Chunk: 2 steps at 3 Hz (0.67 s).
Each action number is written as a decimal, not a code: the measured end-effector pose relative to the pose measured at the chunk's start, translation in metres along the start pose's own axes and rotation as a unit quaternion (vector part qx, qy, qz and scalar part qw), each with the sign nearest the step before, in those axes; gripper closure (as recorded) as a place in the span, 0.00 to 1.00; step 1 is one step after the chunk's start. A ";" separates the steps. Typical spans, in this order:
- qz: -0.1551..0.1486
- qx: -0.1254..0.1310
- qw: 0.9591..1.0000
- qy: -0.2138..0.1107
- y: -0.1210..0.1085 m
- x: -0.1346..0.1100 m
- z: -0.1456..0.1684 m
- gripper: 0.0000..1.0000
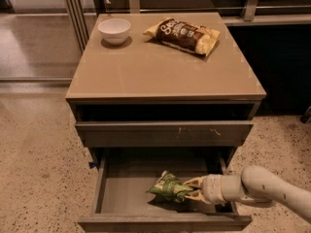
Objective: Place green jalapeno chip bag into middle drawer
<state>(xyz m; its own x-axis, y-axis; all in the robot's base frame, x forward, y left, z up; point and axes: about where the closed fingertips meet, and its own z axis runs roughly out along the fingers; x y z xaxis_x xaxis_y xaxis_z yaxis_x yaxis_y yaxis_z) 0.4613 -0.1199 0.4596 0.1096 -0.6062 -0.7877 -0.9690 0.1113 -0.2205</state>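
Next, my gripper releases the green jalapeno chip bag near the centre of the open middle drawer's bottom (174, 179).
The green jalapeno chip bag (168, 188) is a small crumpled green foil bag inside the open middle drawer (126, 196), right of its centre. My gripper (190, 189) reaches in from the right, low inside the drawer, with its pale fingers closed on the bag's right end. The bag appears to be at or just above the drawer floor. The arm's white forearm runs off to the lower right.
A white bowl (114, 30) and a larger dark brown and yellow chip bag (183, 35) lie on the cabinet top (160, 67). A shut drawer front with small pale scratches (165, 133) is above the open drawer. Speckled floor surrounds the cabinet.
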 end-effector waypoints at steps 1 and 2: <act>-0.018 0.013 0.999 0.025 -0.015 0.021 0.003 1.00; -0.030 0.002 0.998 0.050 -0.031 0.041 0.014 1.00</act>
<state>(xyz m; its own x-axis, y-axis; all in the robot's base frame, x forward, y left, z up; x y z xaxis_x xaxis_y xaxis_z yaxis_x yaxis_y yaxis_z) 0.4990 -0.1373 0.4264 0.1438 -0.6879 -0.7114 -0.9606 0.0756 -0.2673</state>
